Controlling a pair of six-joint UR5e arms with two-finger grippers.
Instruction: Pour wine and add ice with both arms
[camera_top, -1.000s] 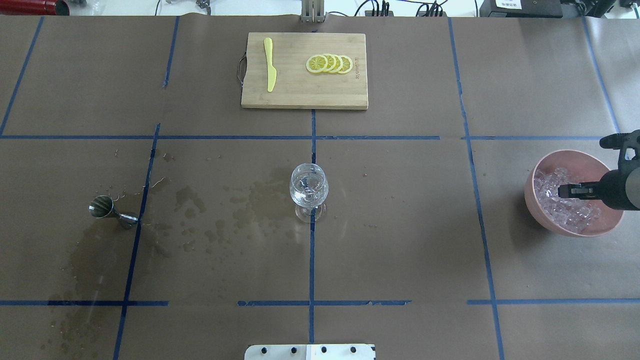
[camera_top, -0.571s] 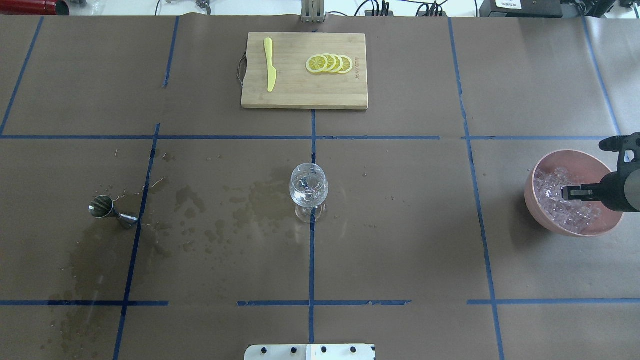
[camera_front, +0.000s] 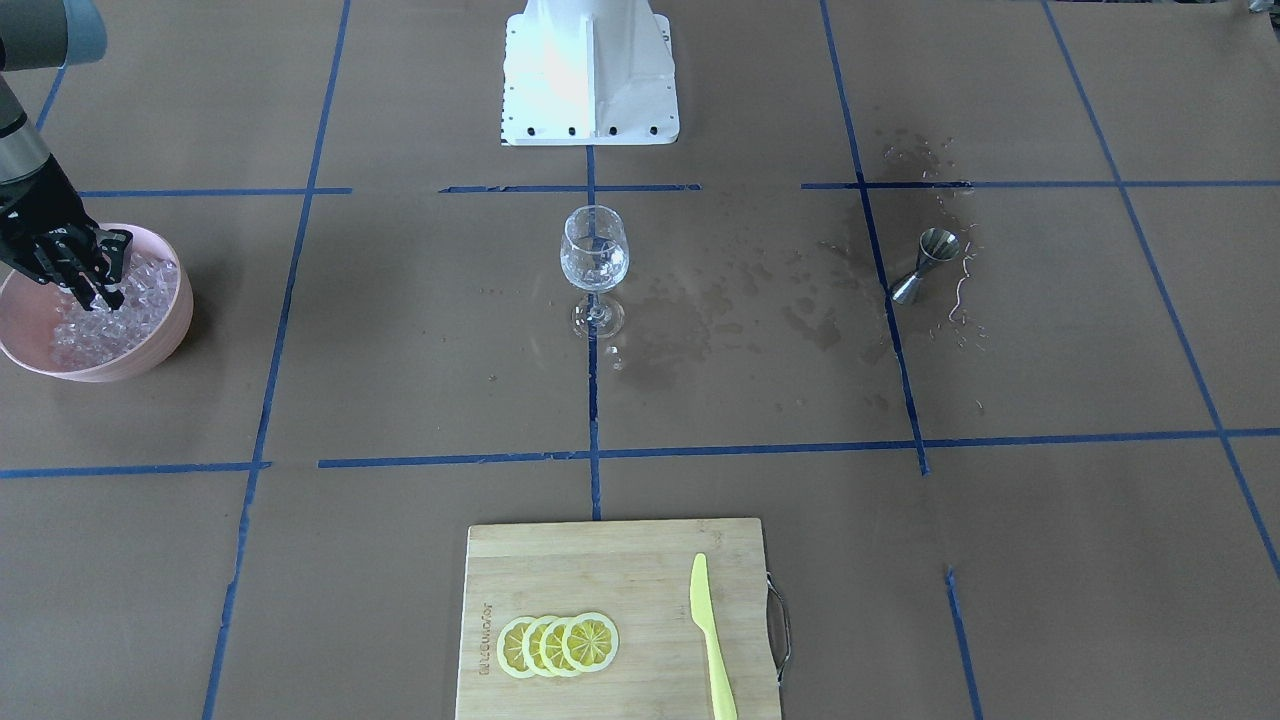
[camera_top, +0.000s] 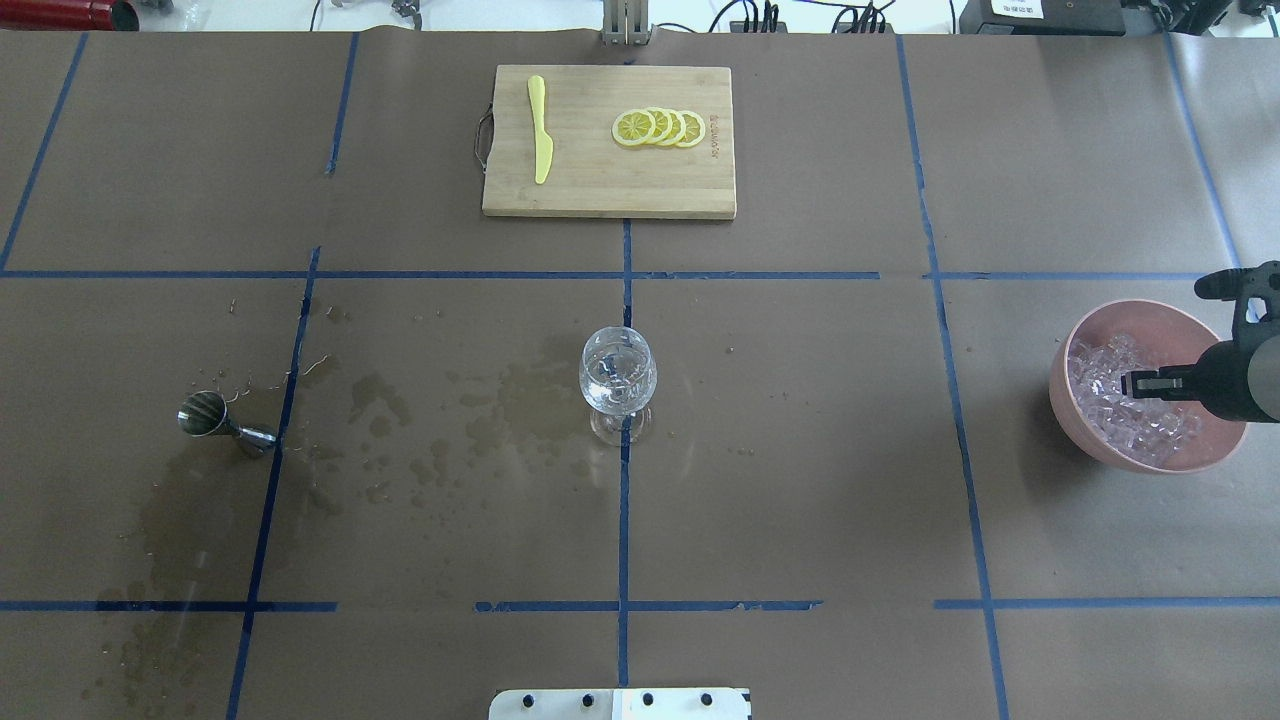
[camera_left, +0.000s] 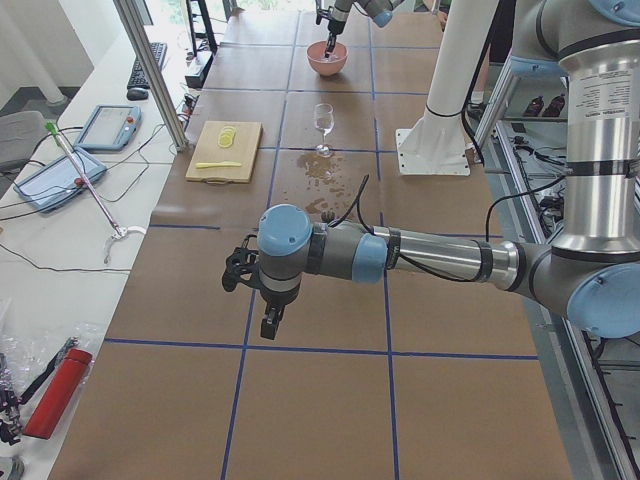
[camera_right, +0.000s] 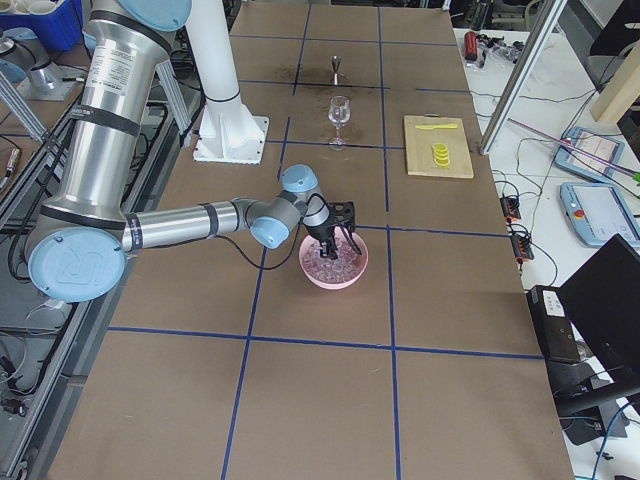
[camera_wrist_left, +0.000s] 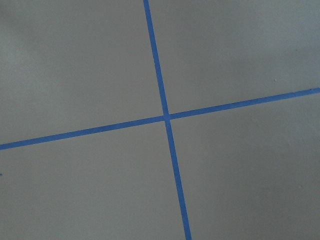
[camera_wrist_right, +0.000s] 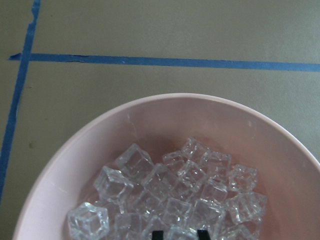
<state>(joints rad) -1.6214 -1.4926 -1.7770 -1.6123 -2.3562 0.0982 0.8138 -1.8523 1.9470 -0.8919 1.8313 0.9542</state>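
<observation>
Next, my right gripper needs to lift the ice cube that it has out of the pink bowl and carry it over the wine glass (camera_front: 594, 260), so that the cube can drop into the clear wine.
A pink bowl (camera_top: 1062, 405) at the table's right end holds a heap of ice (camera_top: 1095, 372). My right gripper (camera_top: 1127, 383) reaches down into it. In the right wrist view its two black fingertips (camera_wrist_right: 157, 234) stand one cube apart, shut on an ice cube among the ice (camera_wrist_right: 185, 185). The wine glass (camera_top: 618, 372) stands at the table's middle with clear ice cubes in it. My left gripper (camera_left: 270, 325) hangs over bare paper far from the glass. It shows only in the exterior left view, so I cannot tell its state.
A steel jigger (camera_top: 210, 418) stands on the left among wet stains (camera_top: 440, 440). A wooden cutting board (camera_top: 610, 190) at the far edge carries lemon slices (camera_top: 658, 128) and a yellow knife (camera_top: 540, 130). The robot's white base (camera_front: 590, 70) is at the near edge.
The right gripper has stayed down in the bowl, its fingers closing partway. Nothing else has moved.
</observation>
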